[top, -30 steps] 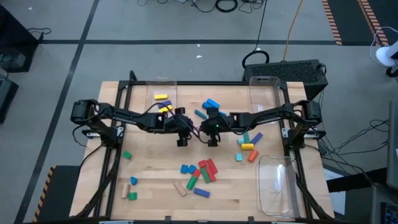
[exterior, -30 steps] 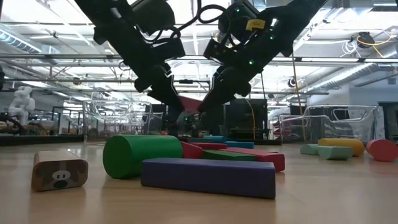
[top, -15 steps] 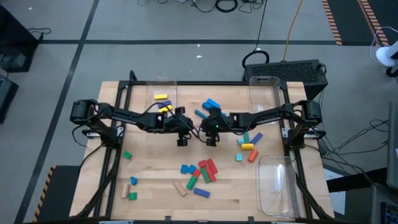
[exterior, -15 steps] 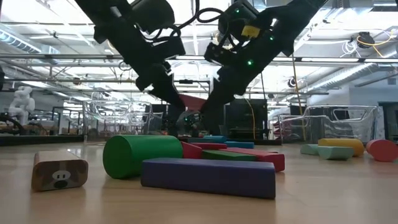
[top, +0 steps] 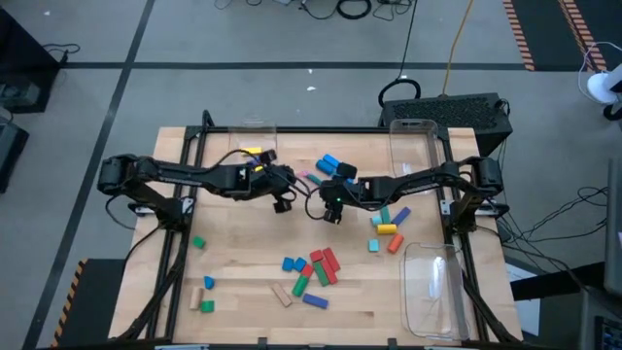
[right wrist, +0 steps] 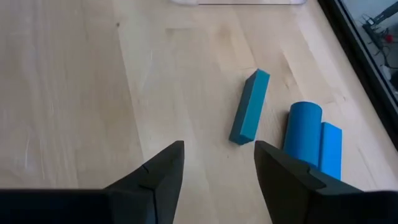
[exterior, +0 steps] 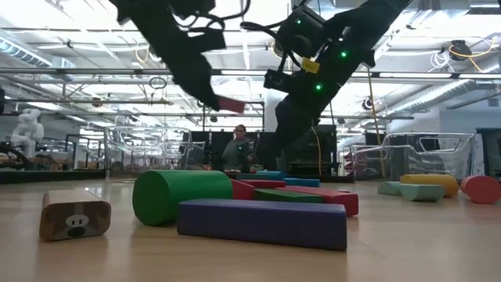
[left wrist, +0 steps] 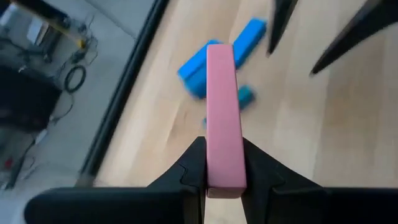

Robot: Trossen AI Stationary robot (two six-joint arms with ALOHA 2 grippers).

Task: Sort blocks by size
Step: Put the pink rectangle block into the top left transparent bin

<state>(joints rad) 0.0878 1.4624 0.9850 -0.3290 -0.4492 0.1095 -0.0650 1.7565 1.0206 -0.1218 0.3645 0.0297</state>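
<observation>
My right gripper needs to close on the end of the teal bar [top: 318, 182] [right wrist: 244, 128] that faces away from the clear bin with yellow blocks.
My left gripper [top: 292, 183] is shut on a pink bar [left wrist: 222, 112], held high above the table's far middle; the bar also shows in the low view [exterior: 232, 104]. My right gripper [top: 328, 206] hangs open and empty just to its right, above bare wood [right wrist: 217, 168]. Below them lie a teal bar [right wrist: 250, 106], a blue cylinder [right wrist: 303, 127] and a blue block [right wrist: 331, 149], flat on the table. More blocks lie in a near cluster [top: 311, 272], among them a green cylinder [exterior: 180, 196] and a purple bar [exterior: 262, 222]. My left gripper pinches the pink bar's two long sides [left wrist: 222, 171] between its two fingers, at one end of the bar. The bar runs on forward past the fingertips, along the fingers. It is lifted clear of the table and roughly level in the low view.
A clear bin [top: 255, 136] with yellow blocks stands at the far left, a second clear bin [top: 413, 146] at the far right, a third [top: 432, 292] at the near right. Block groups lie at the right [top: 387, 228] and near left [top: 201, 292].
My left gripper has risen and gone toward the table's far edge with the pink bar, drawing it up and away from my right gripper, whose fingers stood at the bar before. The bar now hangs higher above the table. My right gripper has stayed about where it was.
</observation>
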